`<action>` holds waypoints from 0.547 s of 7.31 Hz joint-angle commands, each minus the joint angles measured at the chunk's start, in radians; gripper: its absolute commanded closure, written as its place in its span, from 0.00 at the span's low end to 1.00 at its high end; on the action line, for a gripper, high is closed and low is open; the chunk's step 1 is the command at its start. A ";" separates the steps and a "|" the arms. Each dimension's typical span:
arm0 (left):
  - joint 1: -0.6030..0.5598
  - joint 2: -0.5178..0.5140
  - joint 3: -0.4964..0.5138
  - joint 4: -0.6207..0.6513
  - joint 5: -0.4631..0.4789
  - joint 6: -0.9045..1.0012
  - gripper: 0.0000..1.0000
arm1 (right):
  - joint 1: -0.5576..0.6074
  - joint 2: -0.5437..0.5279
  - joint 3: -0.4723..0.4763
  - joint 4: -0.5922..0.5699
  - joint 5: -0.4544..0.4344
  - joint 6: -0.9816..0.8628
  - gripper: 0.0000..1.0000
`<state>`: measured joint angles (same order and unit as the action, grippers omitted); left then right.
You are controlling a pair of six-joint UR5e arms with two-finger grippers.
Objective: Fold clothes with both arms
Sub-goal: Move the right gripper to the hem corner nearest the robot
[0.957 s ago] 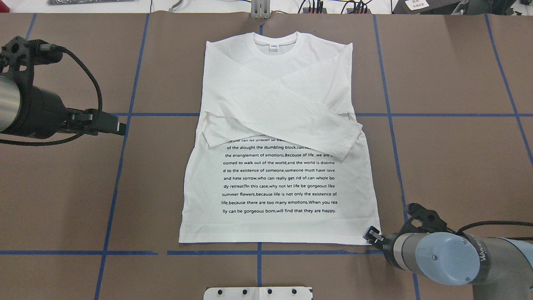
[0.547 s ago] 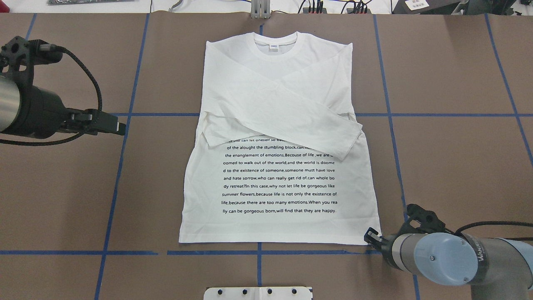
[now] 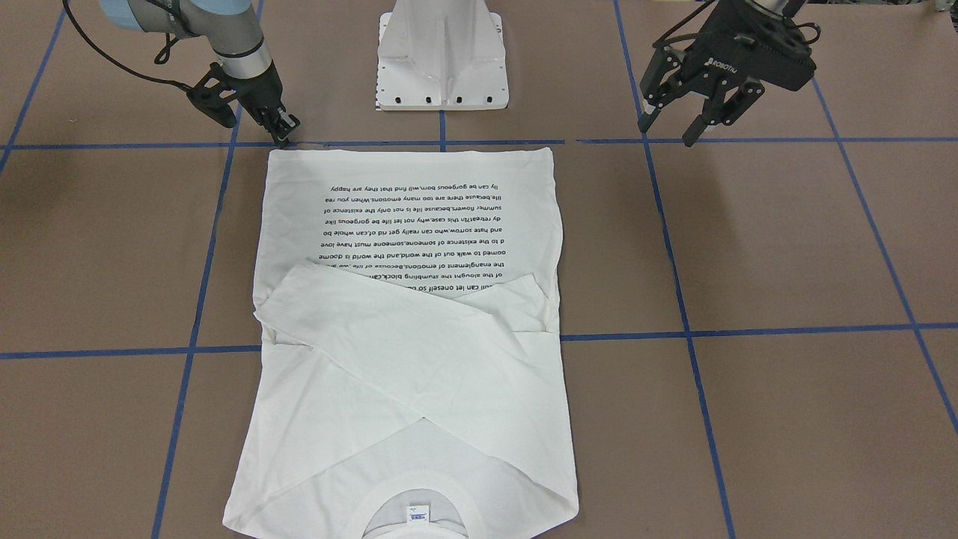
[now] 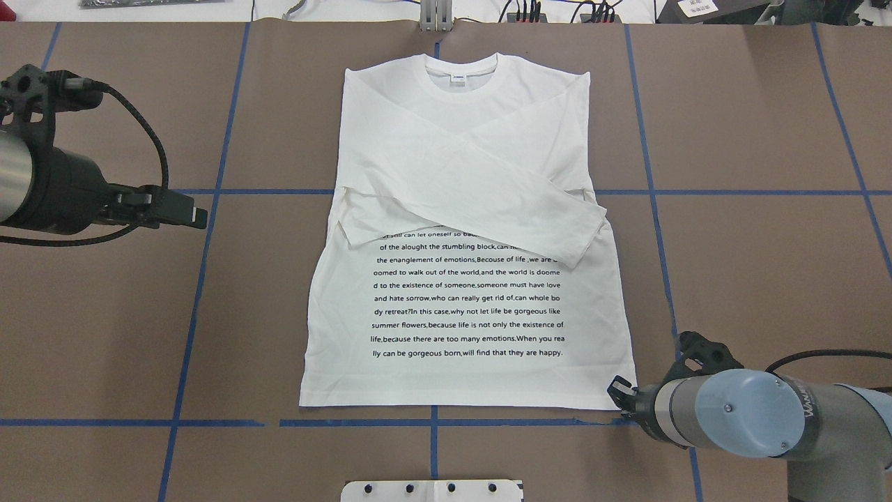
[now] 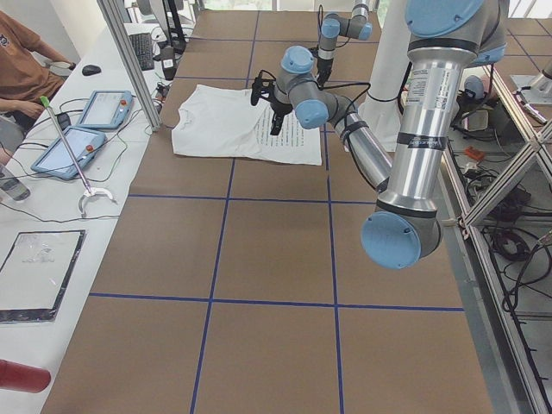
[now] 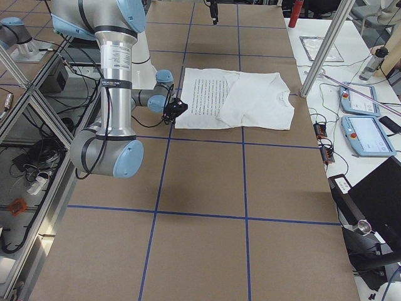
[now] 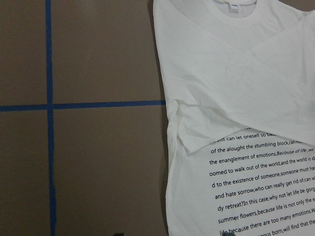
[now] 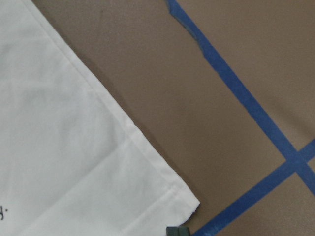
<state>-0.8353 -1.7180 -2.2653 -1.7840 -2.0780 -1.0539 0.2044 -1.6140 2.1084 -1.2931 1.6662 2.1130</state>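
My right gripper is shut and empty at the edge of the hem's corner. It should open and pinch the white cloth inside [image 8: 174, 202] that corner before folding.
The white long-sleeved shirt [image 4: 460, 174] lies flat on the brown table, collar [image 4: 460, 70] at the far side. Both sleeves are crossed over the chest and the black text block [image 4: 467, 300] faces up. It also shows in the front view [image 3: 419, 352]. My right gripper [image 4: 620, 392] is low at the hem's near right corner, shut and empty. In the right wrist view its fingertips [image 8: 177, 231] sit just off the shirt corner [image 8: 187, 204]. My left gripper [image 3: 685, 127] is open and empty, well off the shirt's left side, and also shows in the overhead view [image 4: 191, 215].
The white pedestal base [image 3: 441, 60] stands at the table's near edge, behind the hem. Blue tape lines [image 4: 209, 192] grid the brown table. Tablets [image 5: 103, 108] and cables lie on the side bench beyond the collar. An aluminium post [image 6: 326, 44] stands there.
My left gripper has drifted slightly left, away from the shirt. My right arm has shifted a little, its gripper staying at the hem corner. The shirt has not moved.
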 commanded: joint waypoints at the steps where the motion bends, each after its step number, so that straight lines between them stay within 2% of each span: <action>1: 0.001 0.001 0.001 0.000 -0.001 -0.001 0.25 | 0.012 0.003 -0.007 0.000 0.003 0.001 0.44; 2: 0.001 0.001 0.003 0.000 0.001 -0.001 0.25 | 0.010 0.011 -0.008 0.000 0.001 0.001 0.27; 4: -0.001 0.011 0.003 0.000 0.001 -0.005 0.24 | 0.012 0.016 -0.014 0.000 0.000 0.002 0.30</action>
<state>-0.8353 -1.7135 -2.2624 -1.7840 -2.0772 -1.0574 0.2153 -1.6003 2.0977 -1.2931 1.6675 2.1148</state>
